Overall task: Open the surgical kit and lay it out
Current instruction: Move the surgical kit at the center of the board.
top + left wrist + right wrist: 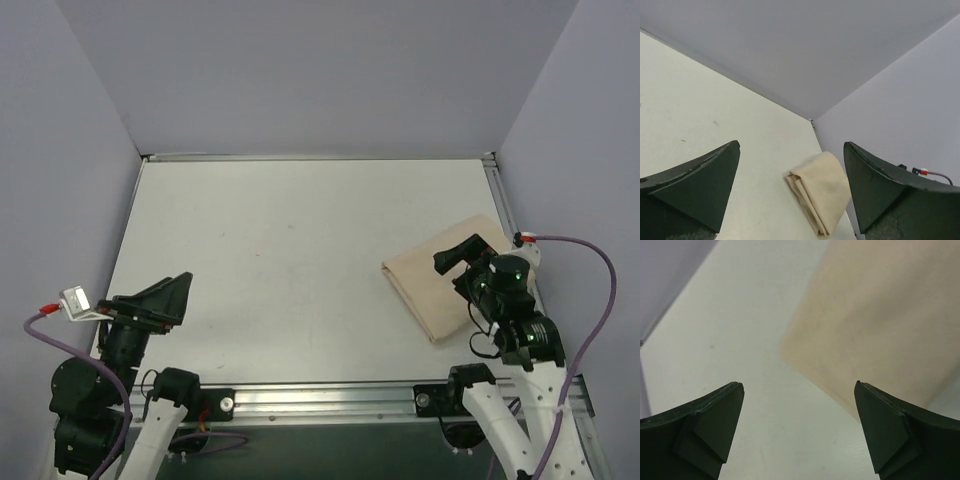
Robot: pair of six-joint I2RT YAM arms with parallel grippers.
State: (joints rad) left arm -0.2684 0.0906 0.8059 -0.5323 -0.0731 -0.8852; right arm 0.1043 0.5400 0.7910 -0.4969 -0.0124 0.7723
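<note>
I will next close my right gripper with nothing in it and bring it to the near edge [493,314] of the beige cloth wrap, toward its corner by the side rail.
The beige cloth wrap [440,280] lies folded shut on the white table at the right, near the right edge. It also shows in the left wrist view [822,192] and fills the upper right of the right wrist view [880,315]. My right gripper [466,252] hovers over the wrap's near right part, open and empty; in the right wrist view [799,390] its jaws stand wide apart above the wrap's edge. My left gripper [165,297] is open and empty at the near left, far from the wrap. The steel tray and forceps are hidden.
The white table [300,260] is boxed in by grey-lilac walls at the back and both sides. A metal rail [330,400] runs along the near edge. The wrap lies close to the right rail [503,205].
</note>
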